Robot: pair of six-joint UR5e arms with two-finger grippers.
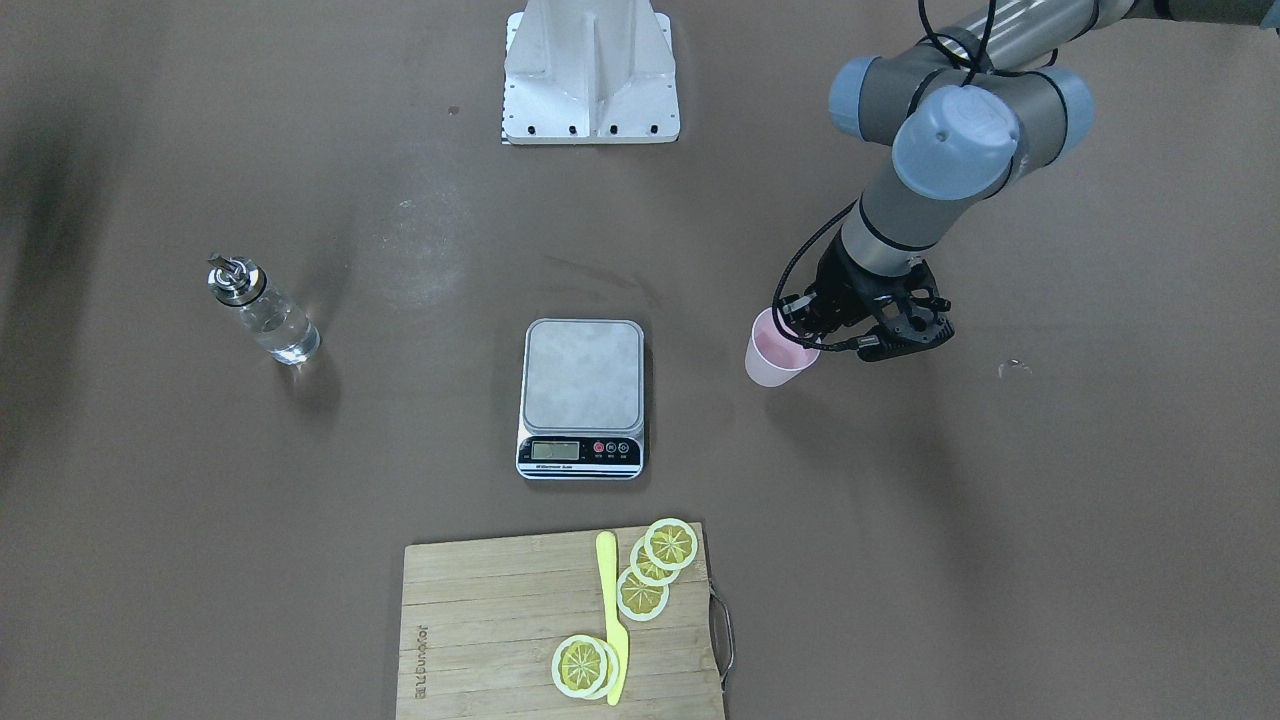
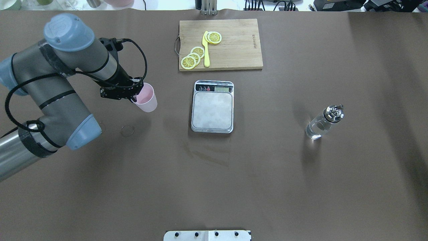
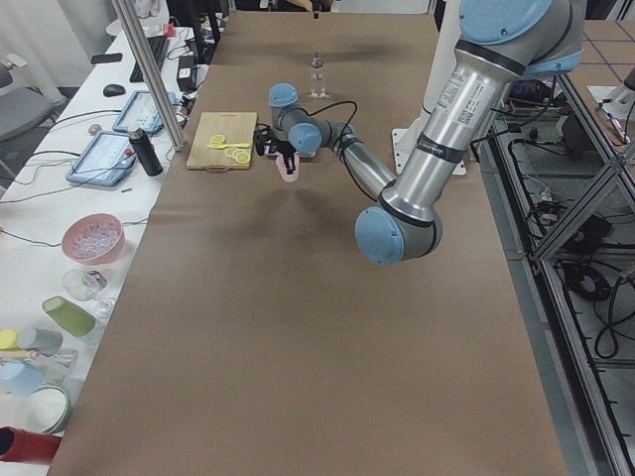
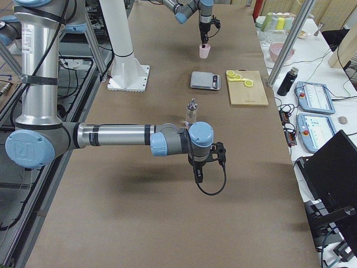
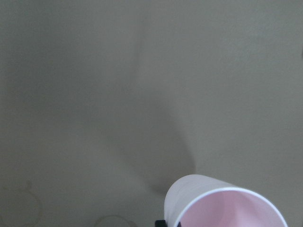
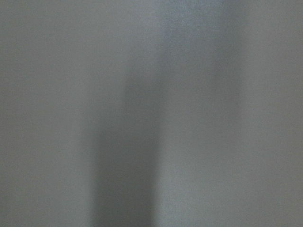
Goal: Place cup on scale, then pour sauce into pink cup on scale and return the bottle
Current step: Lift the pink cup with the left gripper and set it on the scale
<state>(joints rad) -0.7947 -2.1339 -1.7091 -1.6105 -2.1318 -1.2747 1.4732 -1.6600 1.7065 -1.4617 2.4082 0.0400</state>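
Observation:
The pale pink cup, now held in the air beside the scale, will be let go by my left gripper on the middle of the scale's bare steel platform [image 1: 589,380].
The pale pink cup [image 2: 146,98] [image 1: 775,355] [image 5: 222,208] is to the left of the scale [image 2: 212,112] [image 1: 582,375] in the overhead view. My left gripper [image 2: 134,93] [image 1: 812,328] is shut on its rim, and the cup tilts a little. Its base is lifted clear of the table. The scale's steel platform is bare. Far on the other side of the scale stands the glass bottle [image 2: 321,123] [image 1: 265,312] with its metal spout, clear sauce inside. My right gripper [image 4: 199,167] shows in the exterior right view, low over the table and nearer the camera than the bottle [image 4: 191,110], and at the top edge of the exterior left view. I cannot tell its state.
A wooden cutting board [image 2: 234,43] [image 1: 480,620] with lemon slices [image 2: 193,57] and a yellow knife [image 2: 206,48] lies just beyond the scale. The robot's base plate [image 1: 590,70] is at the near table edge. Faint ring marks [image 2: 127,131] show on the table near the left arm.

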